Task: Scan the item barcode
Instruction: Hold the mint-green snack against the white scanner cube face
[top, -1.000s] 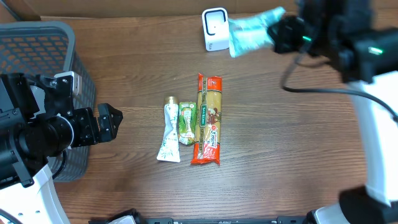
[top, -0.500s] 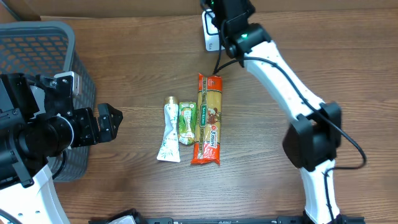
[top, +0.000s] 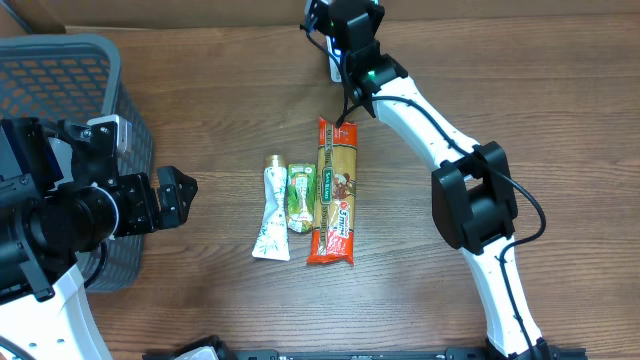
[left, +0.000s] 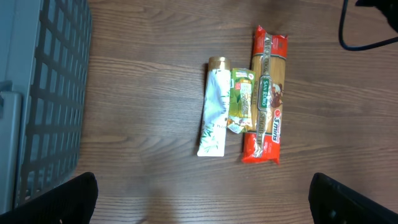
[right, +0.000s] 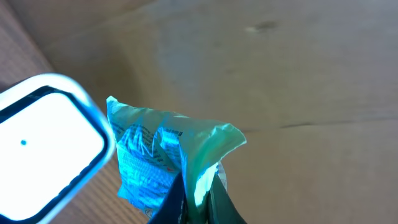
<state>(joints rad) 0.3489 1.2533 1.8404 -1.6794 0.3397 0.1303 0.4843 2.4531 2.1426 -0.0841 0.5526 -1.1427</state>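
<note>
My right gripper has the teal and blue packet. It will let go of it on the bare table (top: 524, 167) across from the upper half of the pasta pack.
My right gripper (right: 198, 186) is shut on the top edge of a teal and blue packet (right: 155, 155). It holds the packet just right of the white barcode scanner (right: 43, 143), in front of a cardboard wall. From overhead, the right arm's wrist (top: 345, 25) covers the packet and most of the scanner (top: 335, 68) at the table's far middle. My left gripper (top: 175, 195) hangs open and empty at the left, beside the basket. A white tube (top: 271, 210), a small green packet (top: 299, 198) and a long pasta pack (top: 334, 190) lie side by side mid-table.
A grey mesh basket (top: 60, 60) stands at the far left, behind my left arm. A cardboard wall (right: 280, 62) runs along the table's back edge. Bare wooden table (top: 200, 300) stretches in front of the three lying items.
The right arm has swung from the far right leftward, bringing the teal packet over to the scanner. The left arm and the three lying items have not moved.
</note>
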